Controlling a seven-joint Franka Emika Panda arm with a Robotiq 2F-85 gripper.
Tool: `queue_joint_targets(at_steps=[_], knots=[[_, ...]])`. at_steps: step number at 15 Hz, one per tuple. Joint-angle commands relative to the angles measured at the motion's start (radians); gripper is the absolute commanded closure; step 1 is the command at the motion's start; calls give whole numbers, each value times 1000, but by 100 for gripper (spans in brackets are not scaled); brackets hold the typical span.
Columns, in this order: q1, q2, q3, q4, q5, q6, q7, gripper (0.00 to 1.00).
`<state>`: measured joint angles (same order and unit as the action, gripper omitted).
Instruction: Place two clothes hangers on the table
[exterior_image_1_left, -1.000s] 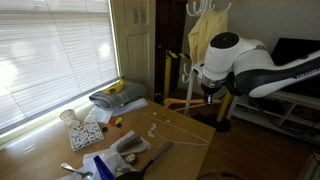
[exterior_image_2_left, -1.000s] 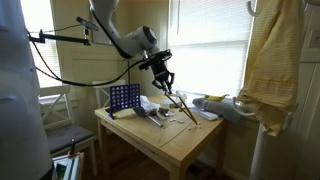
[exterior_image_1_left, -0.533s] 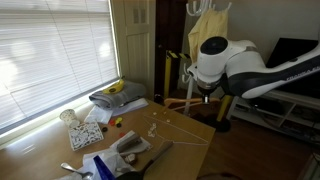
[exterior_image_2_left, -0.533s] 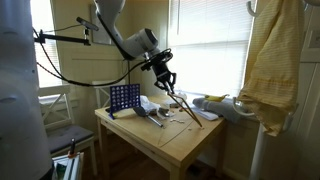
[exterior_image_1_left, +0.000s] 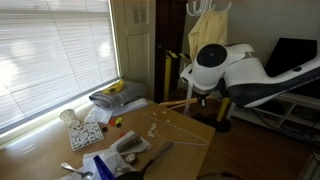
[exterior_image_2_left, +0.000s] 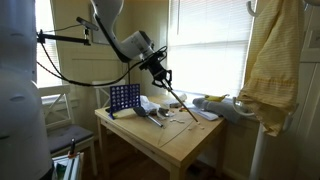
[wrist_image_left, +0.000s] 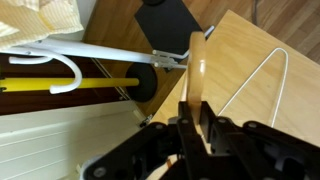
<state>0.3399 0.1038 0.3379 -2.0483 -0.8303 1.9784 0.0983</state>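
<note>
Next, I release the tan clothes hanger on top of the white wire hanger (exterior_image_1_left: 181, 127) (wrist_image_left: 236, 106) at the end of the table.
My gripper (exterior_image_1_left: 203, 96) (exterior_image_2_left: 163, 77) (wrist_image_left: 196, 112) is shut on a clothes hanger, whose pale tan bar (wrist_image_left: 197, 70) runs between the jaws. It hangs tilted above the table's end, and its thin bar (exterior_image_2_left: 182, 104) slopes down toward the top. A second hanger, thin white wire (exterior_image_1_left: 178, 128) (wrist_image_left: 250, 83), lies flat on the light-brown wooden table (exterior_image_1_left: 40, 152) (exterior_image_2_left: 186, 142) (wrist_image_left: 240, 45), just below and beside my gripper.
A pale yellow garment (exterior_image_1_left: 205, 35) (exterior_image_2_left: 275, 60) hangs on a rack by the table's end. Folded cloth with a banana (exterior_image_1_left: 115, 95), papers (exterior_image_1_left: 116, 164) and a blue grid game (exterior_image_2_left: 124, 98) crowd the table. A white curved hanger (wrist_image_left: 60, 55) and a yellow pole (wrist_image_left: 70, 85) are beyond the edge.
My arm has swung a little further over the table end, carrying the held hanger with it. The wire hanger on the table has not moved.
</note>
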Motion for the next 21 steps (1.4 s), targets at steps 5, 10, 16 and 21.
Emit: queue_joint_targets(at_steps=[5,10,16,21], knots=[[80,167,6,153,-169,-135,-4,96],[112,238,0,220,-208,-178,4,96],[187,323,-3,303,-276,-379,49,96],[193,365,4,345,-262,-349,9,96]])
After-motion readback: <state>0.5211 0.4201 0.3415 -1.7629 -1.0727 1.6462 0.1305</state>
